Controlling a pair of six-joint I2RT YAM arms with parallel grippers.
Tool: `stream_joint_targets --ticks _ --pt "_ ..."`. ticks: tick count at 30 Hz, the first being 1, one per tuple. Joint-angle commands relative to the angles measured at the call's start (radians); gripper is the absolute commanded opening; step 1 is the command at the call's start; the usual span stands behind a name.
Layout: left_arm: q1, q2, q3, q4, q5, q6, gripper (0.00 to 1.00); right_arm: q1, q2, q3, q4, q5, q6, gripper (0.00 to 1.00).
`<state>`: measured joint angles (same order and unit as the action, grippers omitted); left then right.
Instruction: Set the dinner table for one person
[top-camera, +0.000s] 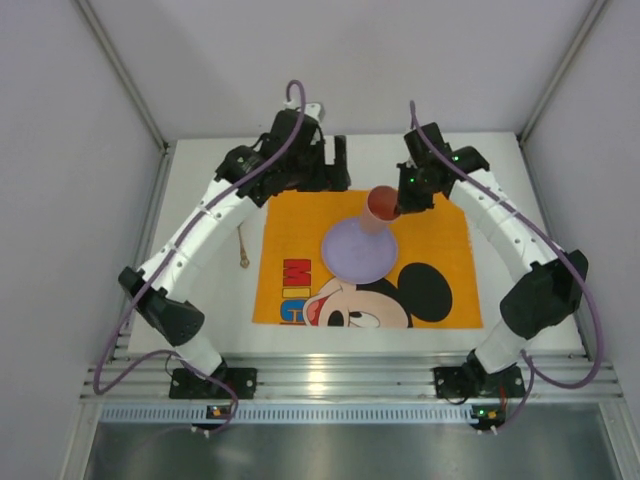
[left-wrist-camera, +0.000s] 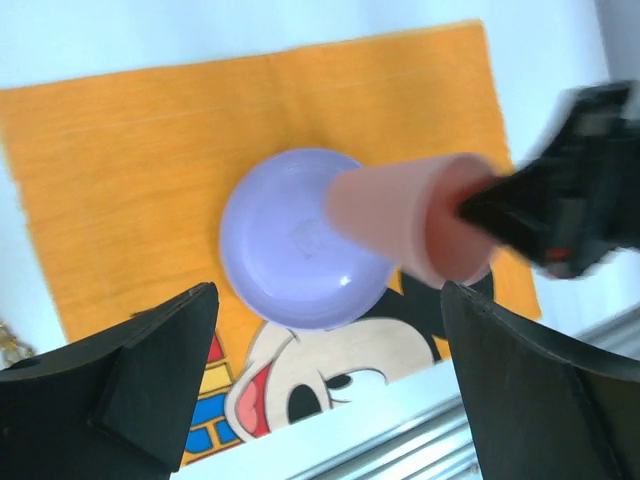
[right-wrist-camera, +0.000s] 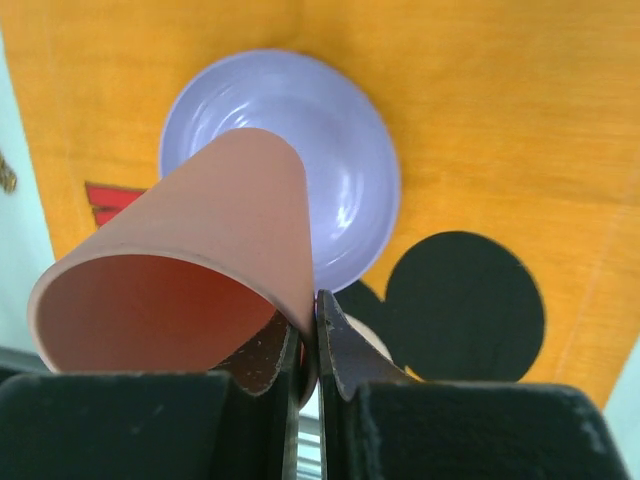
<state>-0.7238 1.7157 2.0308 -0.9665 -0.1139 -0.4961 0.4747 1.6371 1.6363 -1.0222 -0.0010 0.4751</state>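
I should use my right gripper to set the pink cup, now tilted above the purple plate, down on the orange placemat (top-camera: 433, 222) (right-wrist-camera: 500, 92), between Mickey's black ear and the far corner.
A pink cup (top-camera: 381, 205) hangs tilted above the purple plate (top-camera: 358, 248), mouth toward the right arm. My right gripper (top-camera: 400, 205) is shut on the cup's rim, one finger inside and one outside, as the right wrist view shows at the gripper (right-wrist-camera: 315, 300) and cup (right-wrist-camera: 200, 250). The plate (right-wrist-camera: 330, 150) lies on the orange Mickey Mouse placemat (top-camera: 440, 240) on the white dinner table (top-camera: 510, 180). My left gripper (top-camera: 330, 165) stands open and empty over the placemat's far edge. In the left wrist view this gripper (left-wrist-camera: 328, 290) frames the plate (left-wrist-camera: 290, 240) and cup (left-wrist-camera: 400, 215).
A small gold-coloured object (top-camera: 243, 250) lies on the table just left of the placemat. Aluminium rails (top-camera: 330, 375) run along the near edge, and grey walls close in the sides and back. The right gripper (left-wrist-camera: 560, 215) shows blurred in the left wrist view.
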Motion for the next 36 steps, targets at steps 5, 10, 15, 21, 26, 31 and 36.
stream_joint_targets --ticks 5,10,15,21,26,31,36 --pt "0.372 -0.181 -0.368 0.101 0.085 -0.004 0.98 -0.259 -0.03 0.059 -0.075 0.098 -0.079 0.0" --pt "0.48 -0.215 -0.584 0.222 0.146 0.045 0.98 -0.366 0.047 0.075 -0.049 0.065 -0.078 0.0" --pt "0.567 -0.192 -0.711 0.276 0.207 0.036 0.95 -0.398 0.157 0.149 -0.047 0.099 -0.066 0.0" --pt "0.603 -0.156 -0.741 0.31 0.203 0.07 0.94 -0.407 0.262 0.162 -0.03 0.15 -0.053 0.0" --pt "0.636 -0.096 -0.742 0.33 0.201 0.085 0.94 -0.407 0.288 0.099 0.03 0.148 -0.044 0.1" --pt "0.699 -0.006 -0.721 0.336 0.241 0.094 0.89 -0.406 0.284 0.105 0.045 0.119 -0.041 0.5" --pt "0.716 0.065 -0.709 0.356 0.235 0.114 0.82 -0.406 0.218 0.128 0.01 0.096 -0.035 0.68"
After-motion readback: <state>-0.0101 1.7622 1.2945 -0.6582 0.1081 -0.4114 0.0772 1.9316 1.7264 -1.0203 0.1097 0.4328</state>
